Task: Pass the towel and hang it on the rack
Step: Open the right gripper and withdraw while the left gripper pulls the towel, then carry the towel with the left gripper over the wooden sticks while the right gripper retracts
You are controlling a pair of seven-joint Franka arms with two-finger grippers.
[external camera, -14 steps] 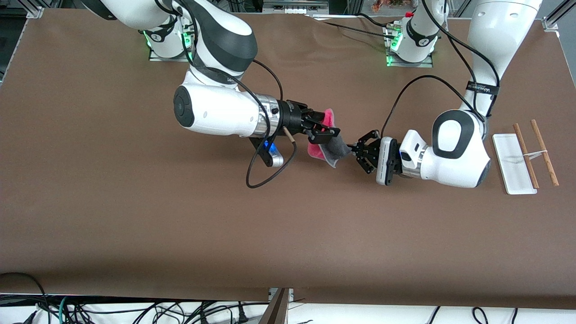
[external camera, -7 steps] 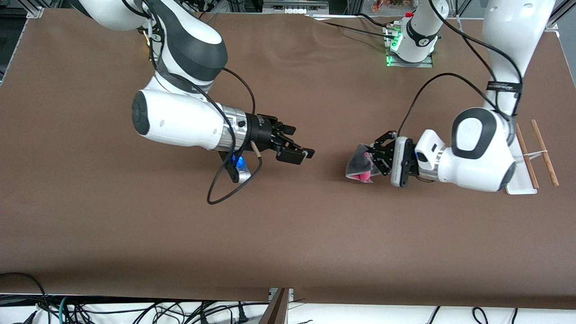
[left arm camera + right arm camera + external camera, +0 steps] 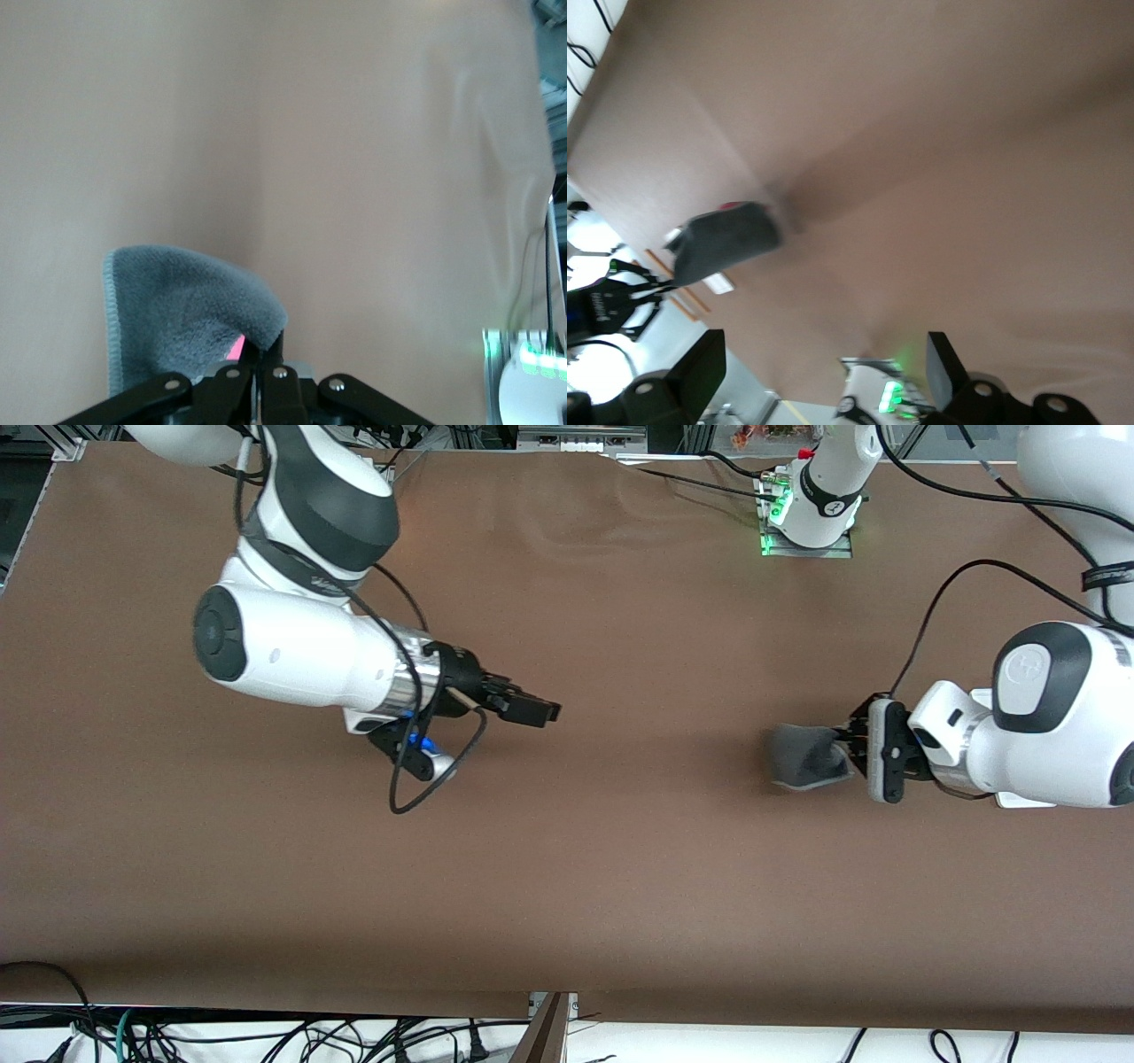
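Next, my left gripper releases the towel across the near half of the rack (image 3: 1042, 716), leaving the far end of the rack's white base uncovered.
My left gripper (image 3: 846, 751) is shut on the towel (image 3: 802, 757) and holds it above the table near the left arm's end, grey face out. In the left wrist view the grey towel (image 3: 177, 310) bulges from my shut left gripper (image 3: 264, 354), with a sliver of pink at the fold. My right gripper (image 3: 542, 710) is open and empty over the table's middle, toward the right arm's end. Its own view shows the right gripper (image 3: 824, 367) spread wide, with the towel (image 3: 731, 237) far off. The rack is mostly hidden under the left arm; a corner of its white base (image 3: 1028, 802) shows.
The brown table (image 3: 620, 868) is bare around both grippers. A black cable (image 3: 425, 779) loops under the right wrist. The arm bases (image 3: 806, 522) stand along the edge farthest from the front camera.
The right gripper let go of the towel and drew back toward its own end. The left gripper, shut on the towel, carried it toward the rack, and the left arm now covers the rack.
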